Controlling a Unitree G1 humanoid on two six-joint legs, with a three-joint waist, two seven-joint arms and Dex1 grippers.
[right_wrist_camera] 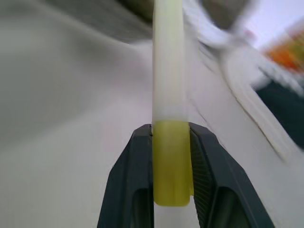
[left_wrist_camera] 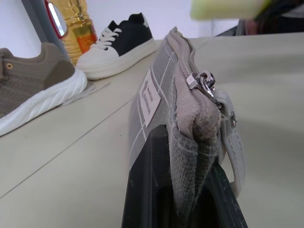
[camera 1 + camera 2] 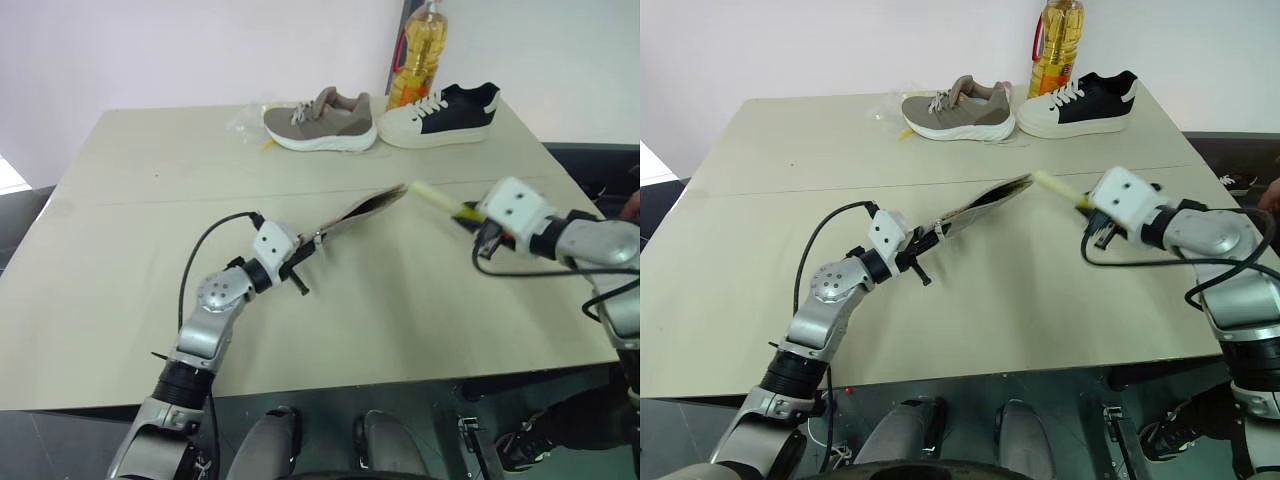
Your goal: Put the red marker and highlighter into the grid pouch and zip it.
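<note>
The robot's right gripper will release the highlighter inside the opening of the grid pouch (image 3: 371, 204) (image 1: 138, 8) that the left gripper holds up. The highlighter is a short gap from the pouch now.
My left gripper (image 3: 303, 262) is shut on one end of the grid pouch (image 3: 362, 211), holding it up off the table on its edge; the grey fabric, small label (image 2: 149, 97) and zip pull (image 2: 205, 85) show close up in the left wrist view. My right gripper (image 3: 472, 213) is shut on the highlighter (image 3: 437, 199), whose pale end points toward the pouch's far end, a short gap away. In the right wrist view the yellow body of the highlighter (image 1: 169, 156) sits between the two black fingers. The red marker is out of view.
A beige sneaker (image 3: 322, 119) and a black-and-white sneaker (image 3: 440, 113) stand at the table's far edge, with a bottle of yellow oil (image 3: 420, 50) behind them. A bit of clear wrapping (image 3: 250, 122) lies left of the beige shoe.
</note>
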